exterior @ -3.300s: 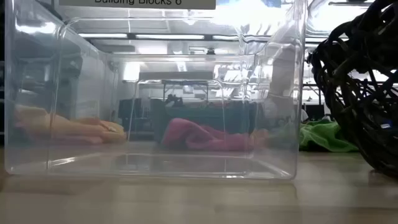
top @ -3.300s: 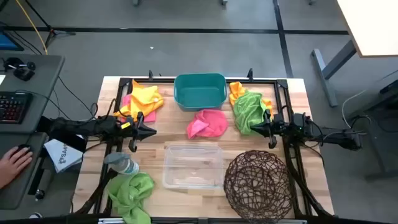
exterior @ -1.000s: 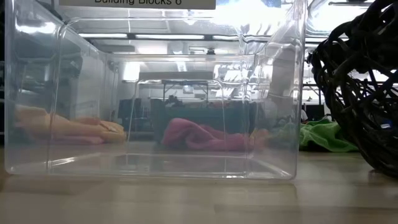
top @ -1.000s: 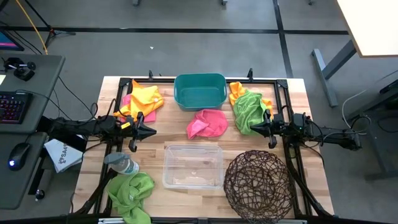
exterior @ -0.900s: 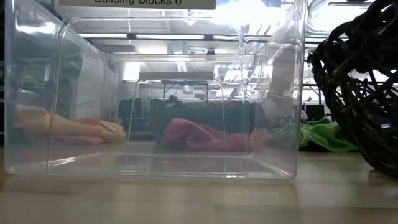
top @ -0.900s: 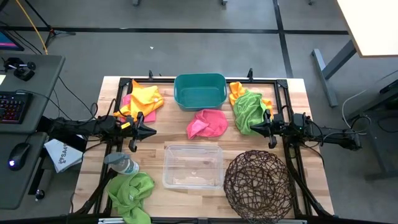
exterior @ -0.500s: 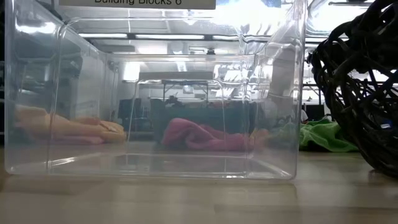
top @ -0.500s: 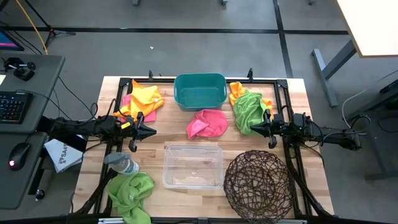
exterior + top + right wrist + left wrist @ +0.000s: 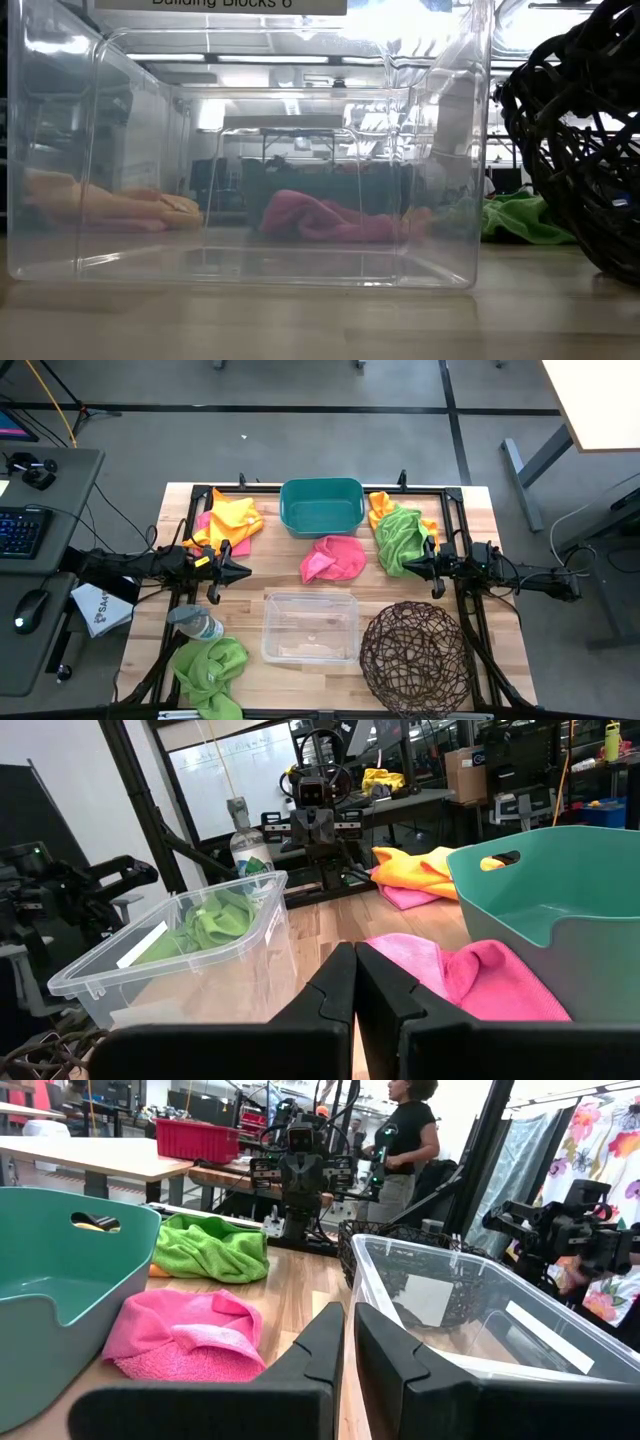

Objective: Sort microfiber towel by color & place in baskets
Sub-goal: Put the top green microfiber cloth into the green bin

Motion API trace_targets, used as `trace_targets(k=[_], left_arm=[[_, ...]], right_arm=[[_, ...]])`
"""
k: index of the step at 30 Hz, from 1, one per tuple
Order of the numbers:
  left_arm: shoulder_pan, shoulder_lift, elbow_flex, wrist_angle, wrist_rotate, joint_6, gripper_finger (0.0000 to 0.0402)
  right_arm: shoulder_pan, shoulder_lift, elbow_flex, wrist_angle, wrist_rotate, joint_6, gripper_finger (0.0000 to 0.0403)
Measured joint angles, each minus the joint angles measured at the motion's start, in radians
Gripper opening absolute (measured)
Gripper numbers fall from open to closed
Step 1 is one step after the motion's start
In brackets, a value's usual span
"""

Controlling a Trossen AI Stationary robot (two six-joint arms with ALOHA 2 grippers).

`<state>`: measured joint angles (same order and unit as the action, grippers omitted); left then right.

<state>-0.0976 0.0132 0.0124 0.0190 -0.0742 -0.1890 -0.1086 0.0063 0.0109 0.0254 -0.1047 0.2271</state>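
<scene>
The robot's right gripper needs to next close on the far part of the green towel (image 9: 399, 514) that lies over the orange towel, beside the teal tub.
My left gripper (image 9: 243, 570) waits shut at the table's left side; my right gripper (image 9: 408, 566) waits shut at the right side. Neither touches anything. A pink towel (image 9: 334, 558) lies crumpled at the table's middle, between them. A yellow-orange towel on a pink one (image 9: 228, 520) lies far left. A green towel over an orange one (image 9: 400, 532) lies far right. Another green towel (image 9: 210, 665) lies at the near left corner. The teal tub (image 9: 321, 505), the clear bin (image 9: 310, 626) and the wire basket (image 9: 415, 650) stand on the table.
A clear plastic bottle (image 9: 196, 623) stands near the left arm, by the green towel. A black frame (image 9: 462, 530) runs round the table's edges. A desk with a keyboard (image 9: 22, 530) stands left of the table. A person (image 9: 404, 1135) stands in the room beyond.
</scene>
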Motion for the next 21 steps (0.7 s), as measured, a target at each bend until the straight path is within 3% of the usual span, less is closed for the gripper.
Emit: trace_targets(k=[3, 7, 9, 11, 13, 15, 18, 21], left_arm=[[0.0, 0.0, 0.0, 0.0, 0.0, 0.0, 0.0017], [0.0, 0.0, 0.0, 0.0, 0.0, 0.0, 0.0017], [0.0, 0.0, 0.0, 0.0, 0.0, 0.0, 0.0017], [0.0, 0.0, 0.0, 0.0, 0.0, 0.0, 0.0017], [0.0, 0.0, 0.0, 0.0, 0.0, 0.0, 0.0017], [0.0, 0.0, 0.0, 0.0, 0.0, 0.0, 0.0017], [0.0, 0.0, 0.0, 0.0, 0.0, 0.0, 0.0017], [0.0, 0.0, 0.0, 0.0, 0.0, 0.0, 0.0017]], right_arm=[[0.0, 0.001, 0.0, 0.072, 0.027, 0.125, 0.0], [0.0, 0.001, 0.0, 0.397, 0.238, 0.52, 0.0], [-0.001, 0.017, 0.001, 0.541, 0.273, 0.548, 0.0], [0.0, 0.049, 0.038, 0.579, 0.273, 0.506, 0.0002], [-0.001, 0.101, 0.128, 0.45, 0.302, 0.468, 0.0012], [-0.007, 0.187, 0.251, 0.169, 0.342, 0.432, 0.0035], [-0.038, 0.375, 0.445, -0.254, 0.377, 0.441, 0.009], [-0.084, 0.592, 0.584, -0.551, 0.39, 0.487, 0.0154]])
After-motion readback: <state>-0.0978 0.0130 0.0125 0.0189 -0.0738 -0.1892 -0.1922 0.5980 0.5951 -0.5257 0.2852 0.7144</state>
